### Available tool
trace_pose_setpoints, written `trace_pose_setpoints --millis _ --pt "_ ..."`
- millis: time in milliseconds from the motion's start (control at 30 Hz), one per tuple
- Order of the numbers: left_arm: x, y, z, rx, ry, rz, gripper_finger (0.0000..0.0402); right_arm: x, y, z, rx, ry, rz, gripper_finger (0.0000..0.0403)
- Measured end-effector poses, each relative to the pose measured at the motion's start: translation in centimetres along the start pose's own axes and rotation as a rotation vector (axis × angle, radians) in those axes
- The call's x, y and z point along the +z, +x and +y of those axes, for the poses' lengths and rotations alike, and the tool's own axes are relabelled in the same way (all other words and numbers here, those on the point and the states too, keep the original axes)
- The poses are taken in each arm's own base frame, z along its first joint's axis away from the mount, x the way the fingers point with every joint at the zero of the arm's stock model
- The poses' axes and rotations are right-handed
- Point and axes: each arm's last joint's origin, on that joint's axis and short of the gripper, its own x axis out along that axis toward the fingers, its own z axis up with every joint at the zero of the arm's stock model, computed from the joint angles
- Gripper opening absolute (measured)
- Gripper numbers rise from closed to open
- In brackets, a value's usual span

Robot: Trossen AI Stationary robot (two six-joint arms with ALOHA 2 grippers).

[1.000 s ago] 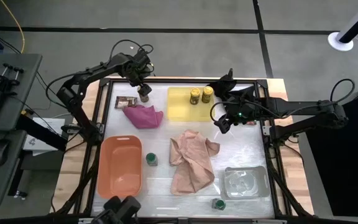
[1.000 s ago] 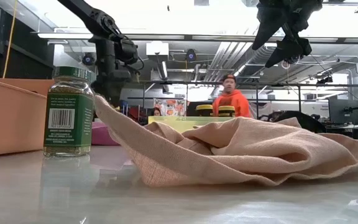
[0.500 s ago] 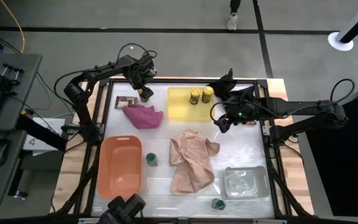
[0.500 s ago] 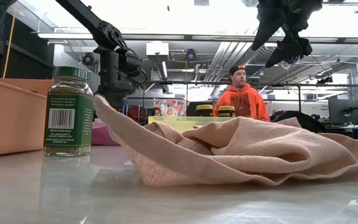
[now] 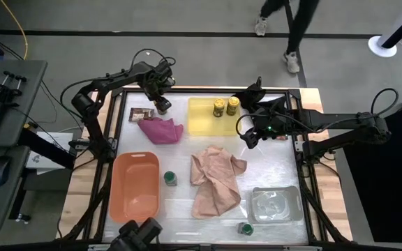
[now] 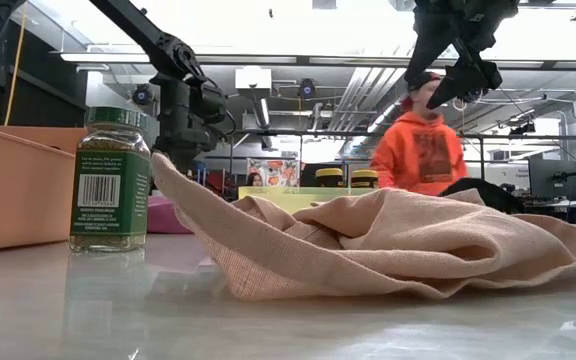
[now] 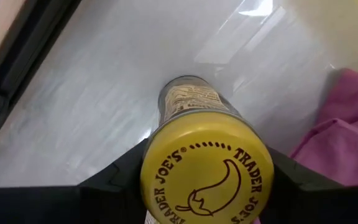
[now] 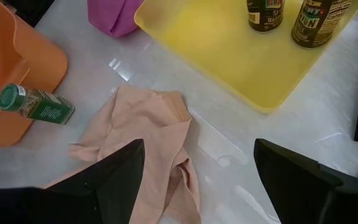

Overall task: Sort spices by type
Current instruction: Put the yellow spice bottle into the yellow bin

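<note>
Next, my left gripper releases the yellow-lidded jar, now held beside the pink cloth, in the yellow tray (image 5: 202, 115), setting it free in the space between the pink cloth and the jars that are standing.
My left gripper (image 5: 161, 104) is at the table's far left, shut on a yellow-lidded jar (image 7: 207, 171) beside the pink cloth (image 5: 160, 130) and a brown packet (image 5: 142, 113) lying flat. Two more yellow-lidded jars (image 5: 218, 107) (image 5: 233, 104) stand in the yellow tray (image 5: 202, 122). One green-lidded jar (image 5: 169, 178) stands by the orange tray (image 5: 136, 187), another (image 5: 246, 228) near the clear tray (image 5: 276, 203). My right gripper (image 8: 197, 186) hangs open above the table, right of the yellow tray, touching nothing. My left gripper pinches the yellow-lidded jar at its lid's rim (image 7: 146, 177), one finger (image 7: 120, 183) on each side. The fingers come from above, pointing down along the upright jar. Whether the jar's base (image 7: 188, 90) rests on the table or hangs just above it, I cannot tell.
A tan cloth (image 5: 216, 178) lies crumpled in the table's middle, and a black cloth (image 5: 257, 96) sits at the far edge by the right arm. In the low view a person in an orange hoodie (image 6: 426, 150) walks behind the table. Bare tabletop lies right of the tan cloth.
The left arm's gripper has come down onto the jar and closed on it. The person behind the table has walked on across the room.
</note>
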Motion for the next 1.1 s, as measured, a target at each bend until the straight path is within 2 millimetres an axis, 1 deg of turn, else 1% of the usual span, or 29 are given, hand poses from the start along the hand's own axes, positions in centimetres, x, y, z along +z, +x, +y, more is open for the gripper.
trace_pose_setpoints --millis 67,100,200,300,367,433,533,600,633,700,800,867,967,1100 --pt "-0.1 -0.8 0.1 0.0 0.003 -0.003 0.0189 0.0 0.0 0.0 0.0 0.0 0.0 0.0295" --pt "0.1 -1.6 0.1 0.004 0.009 -0.027 0.0189 0.0 0.0 0.0 -0.002 0.0 -0.003 0.0295" --pt "0.9 -4.9 0.2 0.022 0.021 -0.137 0.0189 0.1 0.0 -0.1 -0.018 0.0 -0.019 0.0295" --pt "1.9 -8.7 -0.6 0.048 0.047 -0.271 0.0189 0.1 0.0 -0.1 -0.028 0.002 -0.028 0.0295" --pt "2.6 -11.3 -2.0 0.051 0.105 -0.366 0.0189 0.1 0.0 -0.1 -0.03 0.003 -0.029 0.0295" --pt "3.0 -13.3 -4.1 0.046 0.194 -0.443 0.0189 0.1 0.0 -0.1 -0.03 0.004 -0.029 0.0295" --pt "3.6 -14.7 -7.8 0.044 0.336 -0.516 0.0189 0.1 0.0 -0.1 -0.029 0.009 -0.029 0.0295" --pt "4.0 -14.6 -10.4 0.053 0.421 -0.52 0.0189 0.1 0.0 -0.1 -0.029 0.01 -0.029 0.0295" --pt "4.1 -14.2 -11.5 0.059 0.455 -0.51 0.0189 0.1 0.0 -0.1 -0.029 0.01 -0.029 0.0295" --pt "4.4 -12.9 -13.6 0.049 0.513 -0.472 0.0189 0.1 0.0 -0.1 -0.029 0.01 -0.029 0.0295" --pt "5.2 -10.4 -15.7 0.044 0.562 -0.394 0.0189 0.1 0.0 -0.1 -0.026 0.014 -0.026 0.0295" --pt "5.8 -8.7 -16.6 0.064 0.578 -0.355 0.0189 0.1 0.0 -0.1 -0.025 0.03 -0.025 0.0295" --pt "6.9 -6.2 -17.1 0.1 0.584 -0.303 0.0189 0.1 0.0 -0.1 -0.025 0.032 -0.024 0.0295" --pt "7.9 -4.0 -16.9 0.108 0.575 -0.259 0.0189 0.1 0.0 -0.1 -0.025 0.036 -0.025 0.0295"
